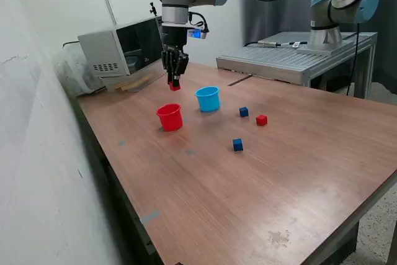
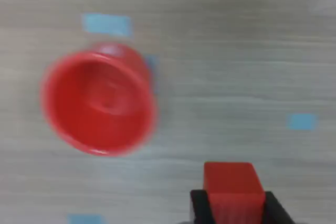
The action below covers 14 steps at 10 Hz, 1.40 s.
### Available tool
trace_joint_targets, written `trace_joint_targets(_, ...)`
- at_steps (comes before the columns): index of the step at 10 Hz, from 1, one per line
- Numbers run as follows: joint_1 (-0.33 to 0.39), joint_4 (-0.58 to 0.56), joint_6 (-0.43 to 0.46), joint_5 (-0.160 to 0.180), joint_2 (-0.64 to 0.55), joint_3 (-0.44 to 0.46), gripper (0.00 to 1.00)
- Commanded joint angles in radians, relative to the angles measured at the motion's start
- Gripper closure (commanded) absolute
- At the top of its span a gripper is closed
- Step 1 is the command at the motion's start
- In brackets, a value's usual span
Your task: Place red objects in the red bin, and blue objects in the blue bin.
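Note:
The robot's gripper should let the small red cube fall onto the bottom of the empty red cup (image 1: 170,120) (image 2: 107,97), next to the light blue cup.
My gripper (image 1: 174,84) hangs above the table, shut on a small red cube (image 1: 175,86), just above and behind the red cup (image 1: 169,117). In the wrist view the red cube (image 2: 232,188) sits between the black fingers (image 2: 198,206), and the red cup (image 2: 98,102) shows open and empty, off to one side of the cube. The light blue cup (image 1: 208,98) stands to the exterior view's right of the red cup. A second red cube (image 1: 261,120) and two dark blue cubes (image 1: 244,112) (image 1: 237,144) lie on the table further right.
A microwave-like box (image 1: 121,48) stands at the table's back corner. A metal bench (image 1: 291,60) with the base of my arm (image 1: 338,4) is behind the table. A wall runs along the exterior view's left. Small blue tape marks (image 2: 106,24) dot the wooden tabletop.

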Motion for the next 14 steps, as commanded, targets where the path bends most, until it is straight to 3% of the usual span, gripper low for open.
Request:
trace_joint_targets(1, -0.085, 0.003, -0.002, 0.004, 0.018, 0.005, 1.00)
trace_joint_targets(7, -0.107, -0.017, -0.005, 0.007, 0.118, -0.021, 1.00)
trace_joint_targets(8, -0.104, -0.017, -0.009, 0.008, 0.118, -0.021, 0.00)
trace_joint_targets(11, -0.090, -0.009, -0.049, 0.030, 0.095, -0.013, 0.00)
trace_joint_targets(14, -0.073, 0.021, -0.046, 0.027, -0.088, 0.082, 0.00)
